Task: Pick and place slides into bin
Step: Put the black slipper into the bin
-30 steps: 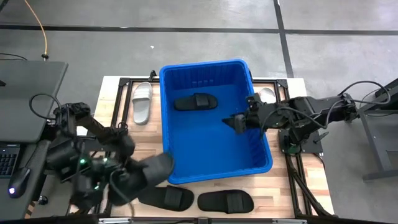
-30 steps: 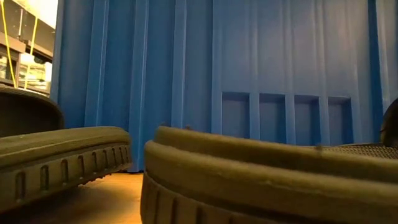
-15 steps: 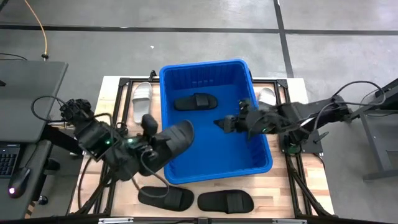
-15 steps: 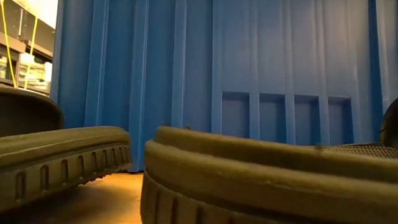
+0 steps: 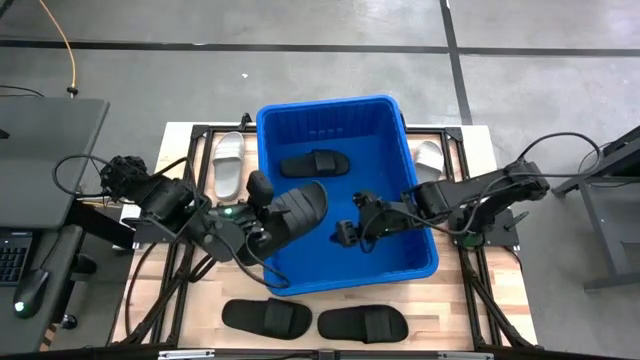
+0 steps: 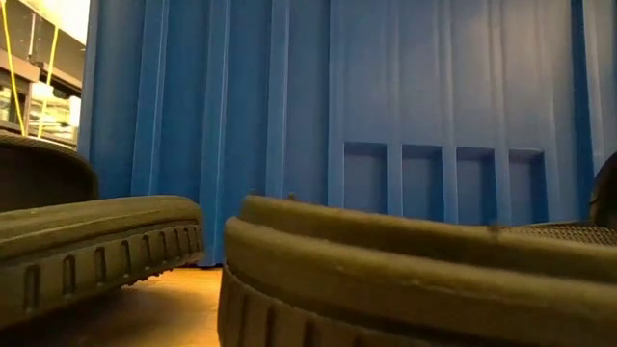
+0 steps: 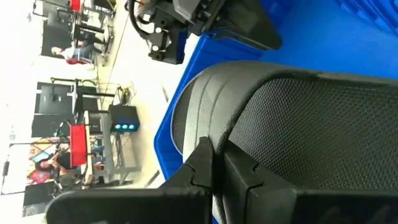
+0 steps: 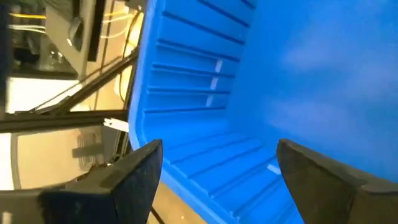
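Observation:
The robot's right gripper should next move to the loose end (image 5: 320, 196) of the black slide that the left gripper holds, and close there.
The blue bin (image 5: 420, 262) stands mid-table with one black slide (image 5: 314, 163) lying on its floor. My left gripper (image 5: 266, 220) is shut on another black slide (image 5: 298, 210), held over the bin's left wall. My right gripper (image 5: 346, 233) is open and empty inside the bin, high over its floor (image 8: 323, 74), near the height of the rim. Two black slides (image 5: 265, 317) (image 5: 362, 323) lie on the table near the front edge. One pale slide (image 5: 228, 163) lies left of the bin and another (image 5: 430, 155) lies right of it. My left gripper pinches the black slide at the end nearest the arm (image 7: 205, 134); one finger (image 7: 208, 165) lies on its meshed face, the other is across the slide's edge. The fingers come from the table's left. The slide is lifted clear and slants out over the bin's inside.
The bin's tall ribbed wall (image 6: 386, 116) fills the low view, with the two front black slides (image 6: 96, 241) (image 6: 415, 280) close before it. A dark desk with a keyboard (image 5: 40, 130) stands left of the table. People and equipment show far off in the left wrist view (image 7: 68, 50).
My left gripper has risen a little from near the bin's near left corner and gone toward the far and right edges, carrying the black slide up over the bin's left wall. My right gripper has gone toward the table's left and near edges inside the bin.

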### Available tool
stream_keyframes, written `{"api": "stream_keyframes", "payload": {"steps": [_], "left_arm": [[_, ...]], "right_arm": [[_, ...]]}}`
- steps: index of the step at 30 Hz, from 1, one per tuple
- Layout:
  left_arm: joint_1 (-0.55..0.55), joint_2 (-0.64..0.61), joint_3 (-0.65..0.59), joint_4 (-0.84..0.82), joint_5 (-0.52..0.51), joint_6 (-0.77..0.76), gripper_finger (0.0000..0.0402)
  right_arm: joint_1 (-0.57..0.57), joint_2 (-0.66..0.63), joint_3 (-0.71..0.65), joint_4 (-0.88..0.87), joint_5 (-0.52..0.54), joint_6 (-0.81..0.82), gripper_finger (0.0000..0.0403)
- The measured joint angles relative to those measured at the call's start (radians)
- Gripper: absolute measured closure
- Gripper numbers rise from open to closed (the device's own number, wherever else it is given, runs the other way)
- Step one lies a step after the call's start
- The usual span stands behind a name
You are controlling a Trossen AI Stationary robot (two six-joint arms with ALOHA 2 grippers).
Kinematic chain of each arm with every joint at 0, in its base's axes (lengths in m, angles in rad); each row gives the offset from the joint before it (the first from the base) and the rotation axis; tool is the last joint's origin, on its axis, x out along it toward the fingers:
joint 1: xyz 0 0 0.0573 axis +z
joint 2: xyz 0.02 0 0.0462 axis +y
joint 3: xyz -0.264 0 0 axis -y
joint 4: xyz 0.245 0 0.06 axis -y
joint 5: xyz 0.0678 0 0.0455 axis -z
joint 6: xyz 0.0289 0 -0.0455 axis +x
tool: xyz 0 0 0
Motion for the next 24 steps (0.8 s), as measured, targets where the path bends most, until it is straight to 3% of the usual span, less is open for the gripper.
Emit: {"api": "stream_keyframes", "payload": {"steps": [3, 9, 21, 24], "left_arm": [[0.004, 0.000, 0.000, -0.032, 0.003, 0.025, 0.0401], [0.003, 0.000, 0.000, -0.100, 0.022, 0.018, 0.0401], [0.003, 0.018, -0.001, 0.004, 0.056, 0.052, 0.0401], [0.003, 0.024, -0.001, -0.004, 0.050, 0.052, 0.0401]], "right_arm": [[0.001, -0.005, 0.000, 0.023, 0.044, -0.021, 0.0100], [-0.001, -0.042, 0.000, 0.248, 0.187, -0.157, 0.0100], [-0.079, -0.034, 0.000, 0.362, 0.220, -0.264, 0.0101], [-0.089, -0.034, 0.000, 0.384, 0.202, -0.263, 0.0122]]}}
